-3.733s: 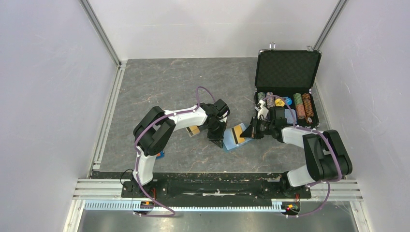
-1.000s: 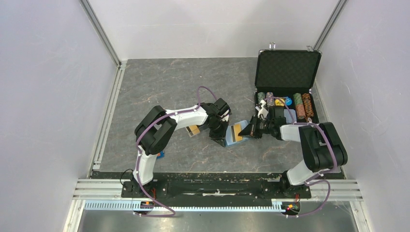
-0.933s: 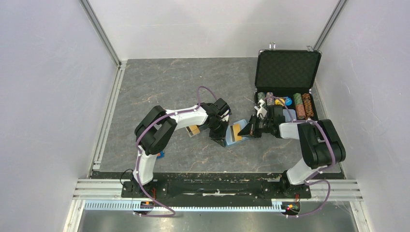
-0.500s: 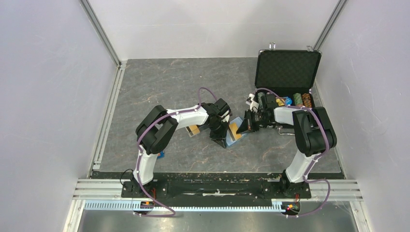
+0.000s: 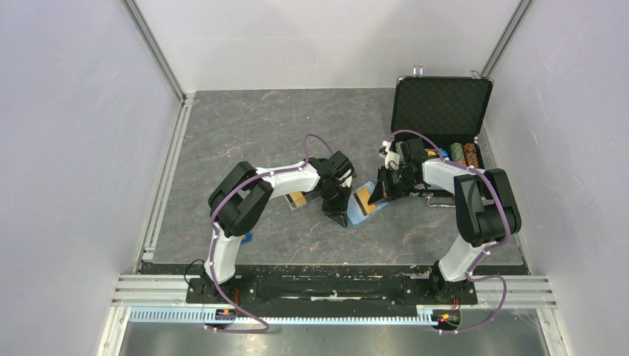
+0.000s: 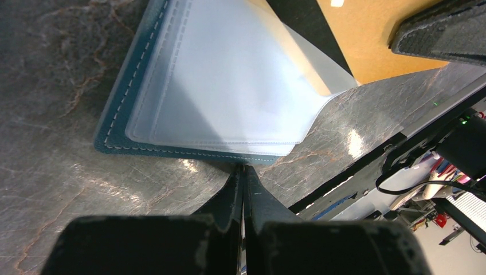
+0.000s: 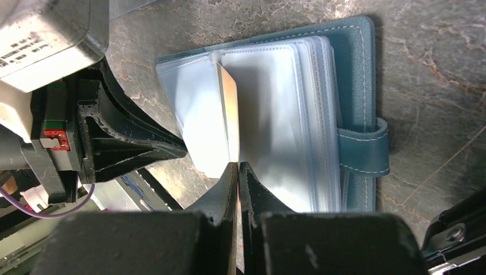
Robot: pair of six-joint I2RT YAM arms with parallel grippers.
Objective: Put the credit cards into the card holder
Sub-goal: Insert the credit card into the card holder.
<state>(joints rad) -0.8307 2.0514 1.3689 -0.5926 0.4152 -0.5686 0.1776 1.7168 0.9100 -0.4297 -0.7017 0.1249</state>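
Observation:
The orange card tilts up from the sleeve with its outer edge outside, so next my right gripper keeps its hold on that edge (image 7: 234, 134) and pushes the orange card in deeper.
The teal card holder (image 5: 366, 213) lies open on the table, its clear sleeves (image 7: 286, 114) facing up and its snap tab (image 7: 364, 152) to one side. My right gripper (image 7: 237, 165) is shut on an orange credit card (image 7: 229, 114), held on edge with its far end among the sleeves. In the top view this gripper (image 5: 376, 194) sits just right of the holder. My left gripper (image 6: 243, 167) is shut, its tips touching the holder's teal rim (image 6: 114, 126); nothing shows between them. It stands at the holder's left side (image 5: 337, 213). The orange card (image 6: 372, 46) also shows in the left wrist view.
An open black chip case (image 5: 441, 111) with stacks of chips stands at the back right, close behind the right arm. Another orange card (image 5: 298, 199) lies under the left forearm. An orange-and-blue block (image 5: 245, 237) sits near the left arm's base.
The right arm has swung its elbow back toward the chip case, and its gripper has edged back with the card. The holder has turned slightly. The left arm has stayed put.

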